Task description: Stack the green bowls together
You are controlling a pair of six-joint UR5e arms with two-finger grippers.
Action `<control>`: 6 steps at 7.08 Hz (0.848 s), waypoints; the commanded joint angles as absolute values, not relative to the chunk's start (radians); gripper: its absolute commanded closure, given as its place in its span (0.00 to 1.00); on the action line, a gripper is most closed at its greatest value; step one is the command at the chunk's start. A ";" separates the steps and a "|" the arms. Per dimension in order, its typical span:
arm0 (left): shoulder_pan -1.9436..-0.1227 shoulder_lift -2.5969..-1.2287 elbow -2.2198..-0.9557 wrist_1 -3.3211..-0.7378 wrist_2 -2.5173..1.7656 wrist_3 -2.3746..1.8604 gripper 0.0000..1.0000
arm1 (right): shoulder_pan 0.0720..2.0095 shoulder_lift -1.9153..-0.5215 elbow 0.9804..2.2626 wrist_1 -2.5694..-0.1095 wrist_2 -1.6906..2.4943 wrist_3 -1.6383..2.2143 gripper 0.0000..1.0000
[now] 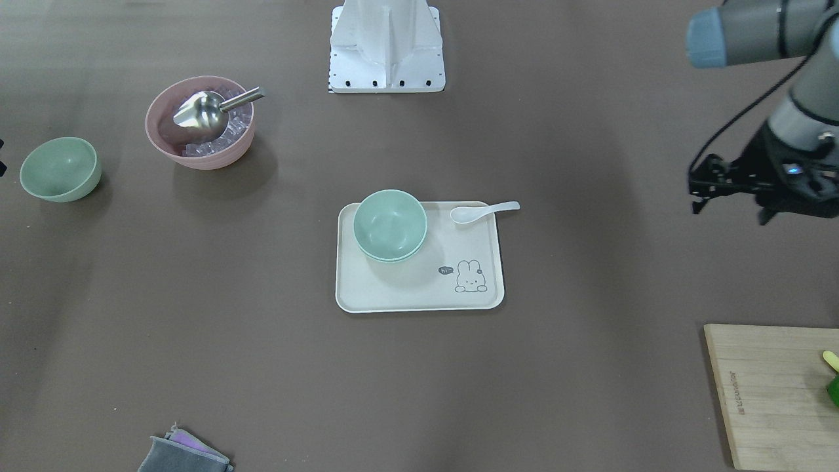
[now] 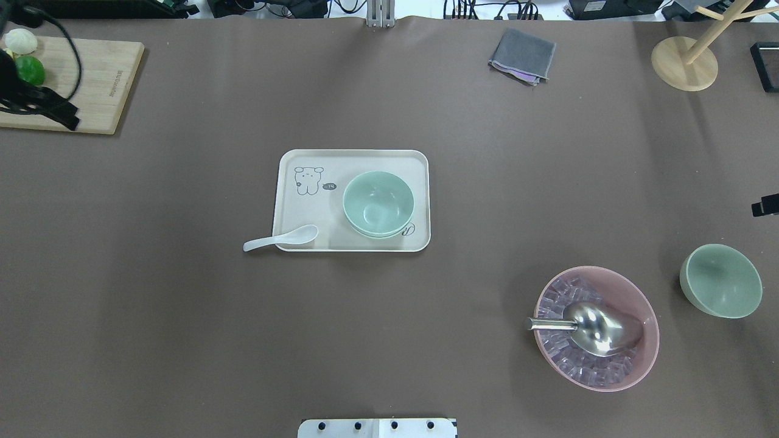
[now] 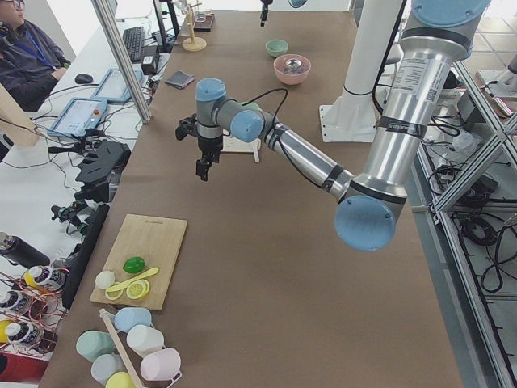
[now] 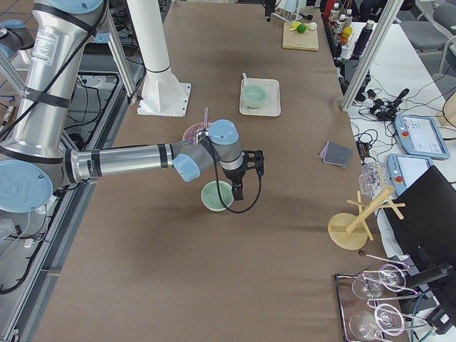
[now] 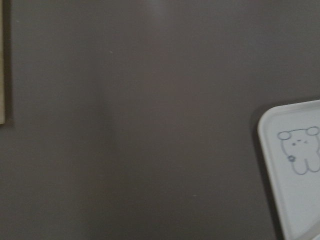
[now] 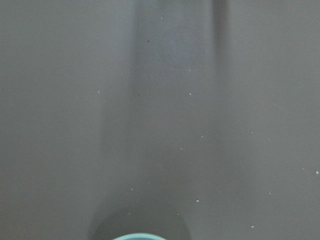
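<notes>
The lone green bowl's rim [image 1: 23, 164] will be gripped by my right gripper as it closes on the side that faces away from the pink bowl of ice.
Two pale green bowls [image 1: 390, 226] sit nested on the cream tray [image 1: 419, 295] at mid-table; they also show in the overhead view [image 2: 378, 204]. The third green bowl [image 2: 721, 280] stands alone on the table by my right side [image 1: 60, 168]. My right gripper [image 2: 765, 207] hangs just beyond that bowl and only its tips show; they stand apart and empty. The bowl's rim [image 6: 137, 237] peeks in at the bottom of the right wrist view. My left gripper [image 1: 729, 211] is open and empty, far from the tray, near the cutting board.
A pink bowl [image 2: 596, 328] of ice with a metal scoop stands beside the lone green bowl. A white spoon [image 2: 280, 238] lies on the tray's edge. A wooden cutting board [image 2: 91, 85], a grey cloth [image 2: 522, 56] and a wooden stand [image 2: 684, 61] lie along the far edge.
</notes>
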State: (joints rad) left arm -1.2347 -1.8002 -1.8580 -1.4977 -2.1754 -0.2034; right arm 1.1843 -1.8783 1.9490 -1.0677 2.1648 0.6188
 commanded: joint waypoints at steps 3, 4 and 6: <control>-1.456 -1.654 -1.709 -1.493 -2.289 0.084 0.02 | 1.149 -1.954 1.849 -0.938 2.166 0.626 0.04; -1.457 -1.622 -1.713 -1.508 -2.290 0.084 0.02 | 1.125 -1.939 1.827 -0.928 2.166 0.635 0.05; -1.471 -1.620 -1.732 -1.508 -2.290 0.078 0.02 | 1.039 -1.939 1.828 -0.925 2.154 0.733 0.13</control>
State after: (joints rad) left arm -1.4637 -1.6254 -1.7213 -1.5069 -2.2902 0.0825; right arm 1.0911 -1.9409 1.8324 -0.9296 2.1633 0.6806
